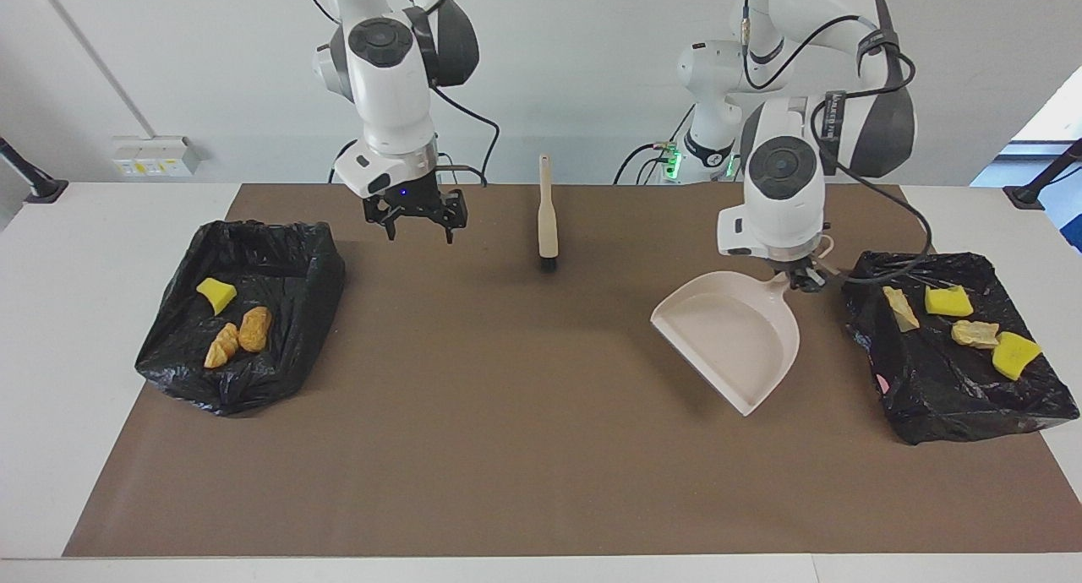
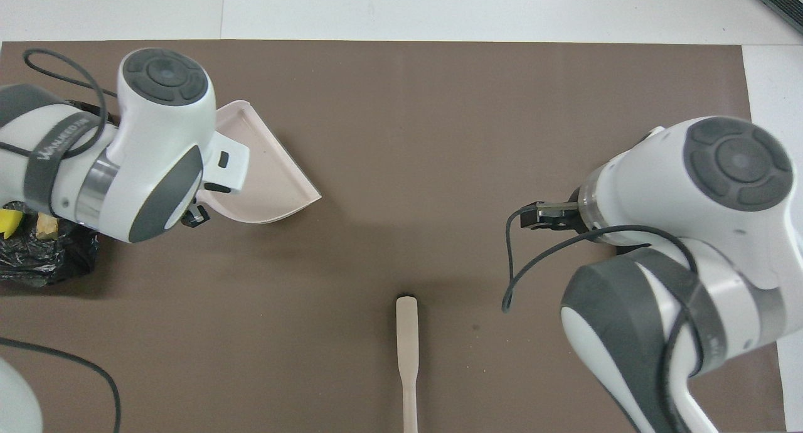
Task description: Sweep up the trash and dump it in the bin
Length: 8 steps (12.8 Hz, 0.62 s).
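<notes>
Next, I set the beige dustpan with my left gripper on the brown mat [image 2: 406, 181], past the brush's dark tip, in line with it.
The trash lies in two black-bagged bins. In the bin [image 1: 279, 262] at the right arm's end are a yellow sponge piece [image 1: 216, 295] and two bread chunks [image 1: 240, 335]. The bin [image 1: 947, 389] at the left arm's end holds several scraps [image 1: 974, 333]. My left gripper [image 1: 800, 277] is shut on the handle of the beige dustpan [image 1: 737, 338] [image 2: 270, 169], holding it tilted low over the mat beside that bin. My right gripper [image 1: 415, 217] hangs open and empty over the mat, between the brush [image 1: 548, 220] [image 2: 407, 351] and its bin.
The beige brush lies on the brown mat [image 1: 507, 414] close to the robots, midway between the arms. In the overhead view the right arm covers its bin, and the left arm covers most of the other bin [image 2: 37, 260].
</notes>
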{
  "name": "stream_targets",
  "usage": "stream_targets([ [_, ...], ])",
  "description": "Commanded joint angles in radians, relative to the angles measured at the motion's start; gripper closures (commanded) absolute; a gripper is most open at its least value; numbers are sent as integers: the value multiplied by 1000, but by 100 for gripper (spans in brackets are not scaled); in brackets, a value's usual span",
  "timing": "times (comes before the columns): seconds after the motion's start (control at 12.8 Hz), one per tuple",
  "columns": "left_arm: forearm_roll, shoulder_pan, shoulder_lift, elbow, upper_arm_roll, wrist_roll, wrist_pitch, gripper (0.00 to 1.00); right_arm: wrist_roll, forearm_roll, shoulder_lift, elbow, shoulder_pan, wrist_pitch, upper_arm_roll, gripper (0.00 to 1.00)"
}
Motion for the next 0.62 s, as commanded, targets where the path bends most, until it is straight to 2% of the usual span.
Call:
stream_targets([
  [0.0, -29, -6, 86, 83, -90, -253, -10, 100, -48, 3, -24, 63, -80, -49, 9, 0],
  [0.31, -114, -84, 146, 163, -118, -606, 38, 100, -46, -13, -40, 103, -117, -62, -3, 0],
  [0.55, -224, -126, 160, 184, -116, -810, 151, 100, -52, -8, -55, 173, -117, -134, -52, 0],
])
